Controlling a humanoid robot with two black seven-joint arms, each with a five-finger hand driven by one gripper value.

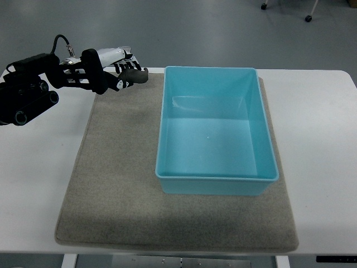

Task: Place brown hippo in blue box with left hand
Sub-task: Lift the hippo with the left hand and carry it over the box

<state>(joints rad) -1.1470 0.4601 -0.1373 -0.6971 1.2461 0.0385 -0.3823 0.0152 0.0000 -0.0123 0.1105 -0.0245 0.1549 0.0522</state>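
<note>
Next, I let go of the brown hippo with my left gripper near the middle of the blue box's bare bottom (217, 136).
The blue box (214, 176) stands on the right half of a grey-brown mat (117, 184), and its inside shows only bare blue floor. I see the brown hippo in my left hand in the top view. My left hand (131, 75) hovers over the mat's far left corner, just left of the box's far left corner. Its black fingers (135, 77) are closed around the brown hippo, held out towards the box. The black forearm (30, 89) comes in from the left edge.
The mat lies on a white table (39, 184) whose far edge runs just behind the box. Grey floor lies beyond it, with chair castors (308, 18) at the top right.
</note>
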